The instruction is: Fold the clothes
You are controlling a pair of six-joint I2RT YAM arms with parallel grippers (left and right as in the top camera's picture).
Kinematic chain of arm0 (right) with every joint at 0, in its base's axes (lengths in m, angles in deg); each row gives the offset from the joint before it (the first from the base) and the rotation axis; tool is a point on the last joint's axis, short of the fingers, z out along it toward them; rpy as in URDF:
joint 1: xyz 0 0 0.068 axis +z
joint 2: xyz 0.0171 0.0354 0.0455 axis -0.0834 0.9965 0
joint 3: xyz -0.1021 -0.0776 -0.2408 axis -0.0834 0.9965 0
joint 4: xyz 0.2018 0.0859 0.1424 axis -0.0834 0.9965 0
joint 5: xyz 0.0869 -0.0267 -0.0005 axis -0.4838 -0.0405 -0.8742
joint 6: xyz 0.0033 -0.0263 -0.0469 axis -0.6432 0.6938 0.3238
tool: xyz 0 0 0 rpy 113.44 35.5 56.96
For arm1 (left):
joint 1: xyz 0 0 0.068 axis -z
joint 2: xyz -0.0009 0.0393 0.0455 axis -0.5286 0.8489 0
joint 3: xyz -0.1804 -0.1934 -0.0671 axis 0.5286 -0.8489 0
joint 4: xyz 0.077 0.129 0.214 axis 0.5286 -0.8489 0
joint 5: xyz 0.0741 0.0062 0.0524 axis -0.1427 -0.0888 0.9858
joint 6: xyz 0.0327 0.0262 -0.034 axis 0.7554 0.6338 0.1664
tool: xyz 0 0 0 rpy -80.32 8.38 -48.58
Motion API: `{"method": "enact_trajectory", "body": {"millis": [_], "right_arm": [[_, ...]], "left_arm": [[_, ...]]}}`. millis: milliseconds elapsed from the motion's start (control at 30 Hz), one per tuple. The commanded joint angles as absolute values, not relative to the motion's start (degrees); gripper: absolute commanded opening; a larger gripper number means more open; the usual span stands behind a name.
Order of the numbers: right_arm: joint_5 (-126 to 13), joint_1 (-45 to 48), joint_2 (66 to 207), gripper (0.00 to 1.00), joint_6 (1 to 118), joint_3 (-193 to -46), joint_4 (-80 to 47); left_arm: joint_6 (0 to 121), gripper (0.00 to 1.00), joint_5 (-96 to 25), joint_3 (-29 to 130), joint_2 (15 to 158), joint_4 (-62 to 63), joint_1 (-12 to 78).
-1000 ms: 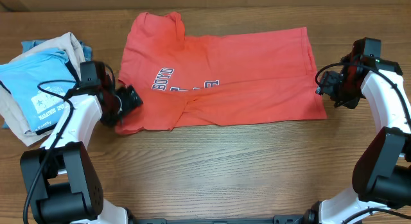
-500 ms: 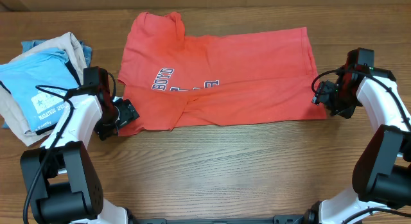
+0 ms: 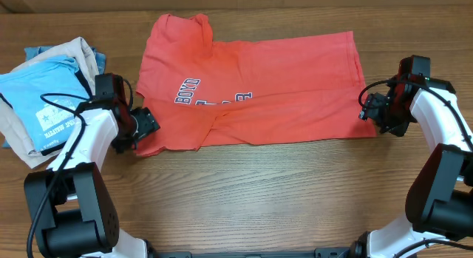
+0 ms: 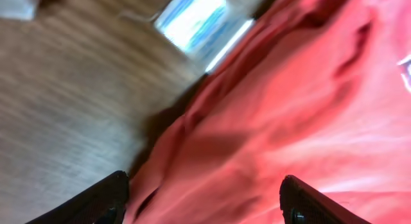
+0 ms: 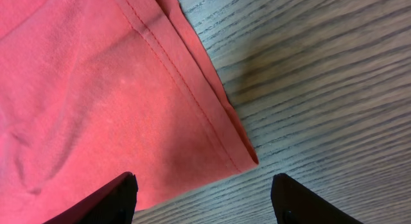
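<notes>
The folded flap lies rumpled at the near corner; first the left gripper takes the flap's edge (image 3: 153, 103) beside the sleeve, then will draw it toward the pile.
The clothes, a coral-red T-shirt (image 3: 273, 80) with dark-and-white lettering (image 3: 188, 90), lie partly folded on the table, the near side turned over the lettering, collar end to the left. My left gripper (image 3: 145, 125) is open at the shirt's near left corner. In the left wrist view its two fingers straddle rumpled red cloth (image 4: 257, 121), and the left gripper (image 4: 205, 208) has nothing pinched. My right gripper (image 3: 372, 110) is open at the near right hem corner. The right wrist view shows that stitched hem corner (image 5: 244, 156) just ahead of the right gripper (image 5: 202, 201), flat on the wood.
A pile of other garments sits at the left edge: a light blue printed T-shirt (image 3: 41, 103) on beige cloth (image 3: 77, 51), close behind my left arm. Bare wooden table (image 3: 259, 191) runs along the front, below the shirt.
My left gripper dipped toward the table's front edge, then came back a little onto the shirt's corner. My right gripper shifted slightly forward and left to the hem corner, then held still.
</notes>
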State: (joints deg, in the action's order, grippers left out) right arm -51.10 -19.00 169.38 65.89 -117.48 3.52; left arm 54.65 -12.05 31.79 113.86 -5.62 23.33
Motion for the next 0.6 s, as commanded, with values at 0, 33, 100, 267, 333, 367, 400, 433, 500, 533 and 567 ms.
{"method": "enact_trajectory", "body": {"millis": [0, 33, 100, 267, 333, 367, 400, 433, 500, 533, 567], "right_arm": [[-50.78, -19.11, 169.57, 0.71, 65.65, -117.19, 3.37], [-50.78, -19.11, 169.57, 0.71, 65.65, -117.19, 3.37], [-50.78, -19.11, 169.57, 0.71, 65.65, -117.19, 3.37], [-50.78, -19.11, 169.57, 0.7, 65.65, -117.19, 3.39], [-50.78, -19.11, 169.57, 0.7, 65.65, -117.19, 3.39], [-50.78, -19.11, 169.57, 0.7, 65.65, -117.19, 3.37], [-50.78, -19.11, 169.57, 0.7, 65.65, -117.19, 3.37], [-50.78, -19.11, 169.57, 0.7, 65.65, -117.19, 3.39], [-50.78, -19.11, 169.57, 0.7, 65.65, -117.19, 3.39], [-50.78, -19.11, 169.57, 0.7, 65.65, -117.19, 3.37], [-50.78, -19.11, 169.57, 0.7, 65.65, -117.21, 3.37]], "left_arm": [[58.41, 0.79, -16.8, 34.1, 114.29, -1.82, 23.79], [59.22, 0.78, -18.17, 34.71, 114.29, -0.53, 23.79], [60.42, 0.77, -20.47, 35.02, 114.31, 2.49, 23.81], [60.9, 0.62, -20.49, 35.02, 114.49, 5.33, 23.81], [60.9, 0.59, -20.49, 34.98, 114.49, 5.02, 23.81], [60.9, 0.58, -20.47, 34.93, 114.51, 4.82, 23.81], [60.93, 0.57, -20.45, 34.71, 114.71, 4.61, 23.81], [60.9, 0.58, -20.23, 34.56, 114.75, 4.54, 23.81], [60.9, 0.61, -19.33, 33.86, 114.86, 4.63, 23.81], [60.88, 0.62, -18.9, 33.47, 114.88, 4.85, 23.81], [60.9, 0.62, -18.5, 33.23, 114.95, 4.89, 23.81]]}}
